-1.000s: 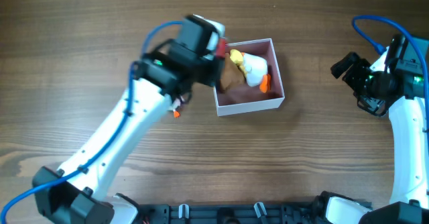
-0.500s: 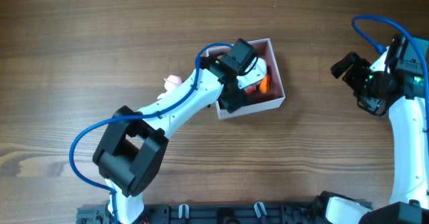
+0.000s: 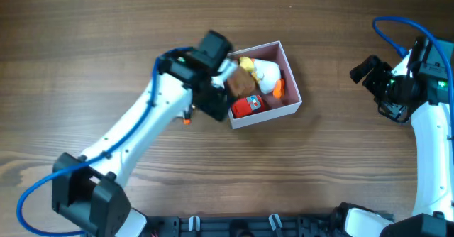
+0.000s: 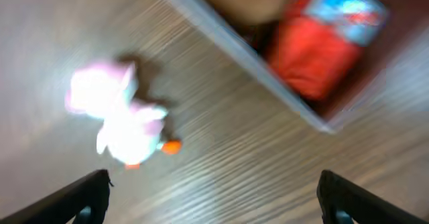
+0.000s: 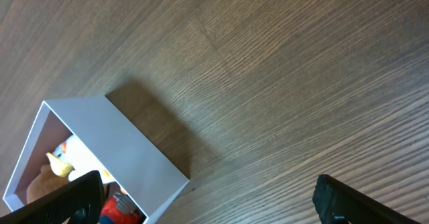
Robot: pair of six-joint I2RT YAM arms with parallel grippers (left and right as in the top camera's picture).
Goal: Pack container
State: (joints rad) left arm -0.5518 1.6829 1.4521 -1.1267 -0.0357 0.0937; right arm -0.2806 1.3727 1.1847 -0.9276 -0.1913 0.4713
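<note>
The pink and white toy beside the container is next for my left gripper, which should go there and close on the toy's body (image 3: 186, 113) (image 4: 133, 131) below its hat.
The container (image 3: 292, 103) is a square white-walled box with a pale pink inside, at the table's middle. In it lie a brown toy (image 3: 240, 84), a white and yellow duck (image 3: 267, 72) and a red toy (image 3: 247, 105). My left gripper (image 3: 211, 103) is open and empty, just off the box's left wall. The blurred left wrist view shows the box wall (image 4: 234, 43), the red toy (image 4: 322, 43) and a pink and white toy (image 4: 117, 120) on the table, with my left gripper (image 4: 214, 204) above bare wood. My right gripper (image 3: 365, 70) is open and empty, far to the right.
In the overhead view only an orange bit (image 3: 186, 120) of the pink toy shows beside my left arm. The right wrist view shows the container's outer wall (image 5: 120, 140) at lower left and bare wood below my right gripper (image 5: 214, 210).
My left gripper carried the red toy over the container, let it go inside, and has drawn back to the box's left side. The right arm has not moved.
</note>
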